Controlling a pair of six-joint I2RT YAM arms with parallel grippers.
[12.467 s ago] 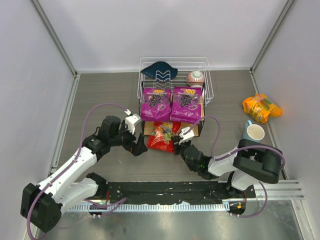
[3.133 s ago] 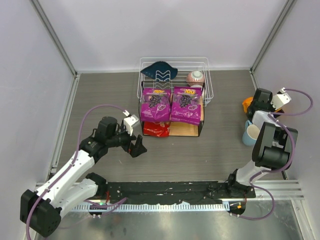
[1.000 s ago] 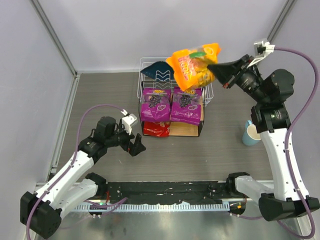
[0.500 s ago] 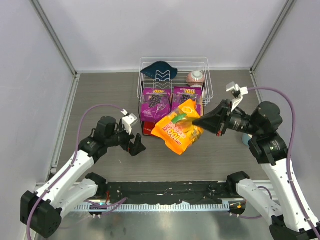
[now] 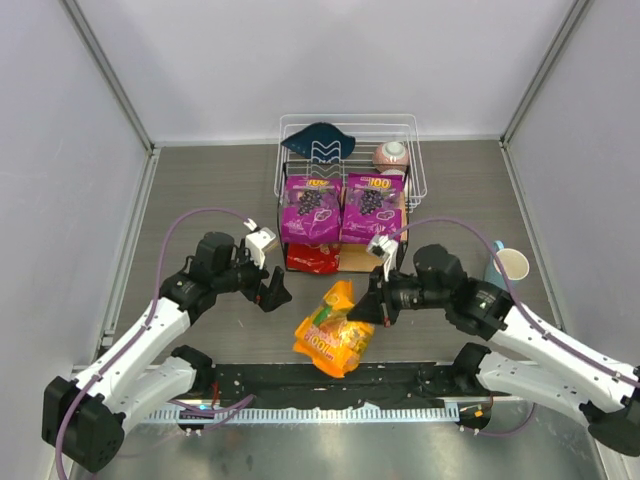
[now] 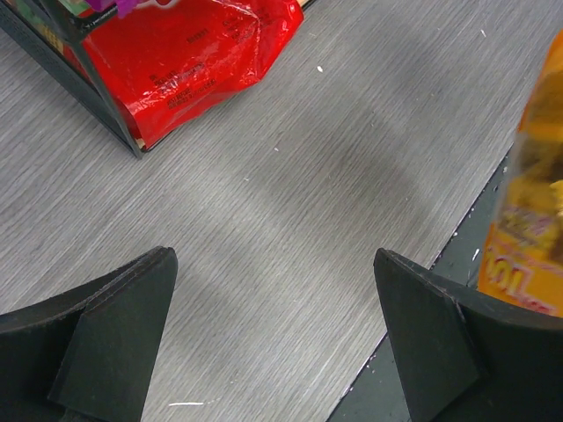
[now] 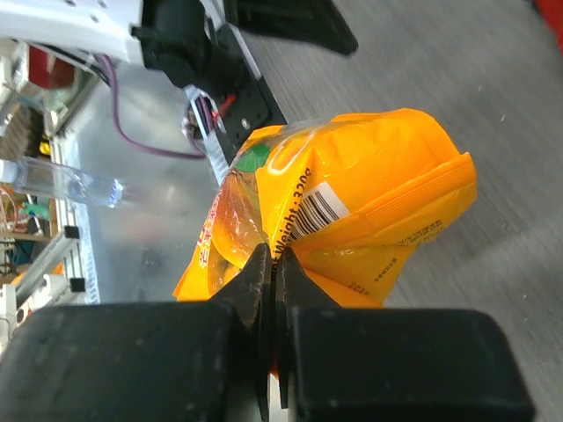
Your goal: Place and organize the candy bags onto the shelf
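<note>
My right gripper will set the orange-yellow candy bag on the bare table (image 5: 332, 322) between the red bag and the black base rail.
My right gripper (image 5: 368, 309) (image 7: 274, 257) is shut on the orange-yellow candy bag (image 5: 332, 330) (image 7: 352, 202) and holds it low over the table's near edge, in front of the shelf (image 5: 375, 260). Two purple bags (image 5: 312, 208) (image 5: 373, 208) lie side by side on the shelf's top board. The red bag (image 5: 313, 259) (image 6: 189, 57) lies on the lower board at the left. My left gripper (image 5: 275, 291) (image 6: 273, 338) is open and empty over bare table, left of the orange-yellow bag, whose edge shows in the left wrist view (image 6: 532, 220).
A white wire basket (image 5: 415, 150) behind the shelf holds a dark blue cloth (image 5: 318, 138) and an upside-down pink bowl (image 5: 391, 154). A blue cup (image 5: 508, 264) stands at the right. The black base rail (image 5: 300, 382) runs along the near edge.
My right arm has swung the orange-yellow bag from high over the basket down past the shelf front to the near table edge. The left arm has barely moved.
</note>
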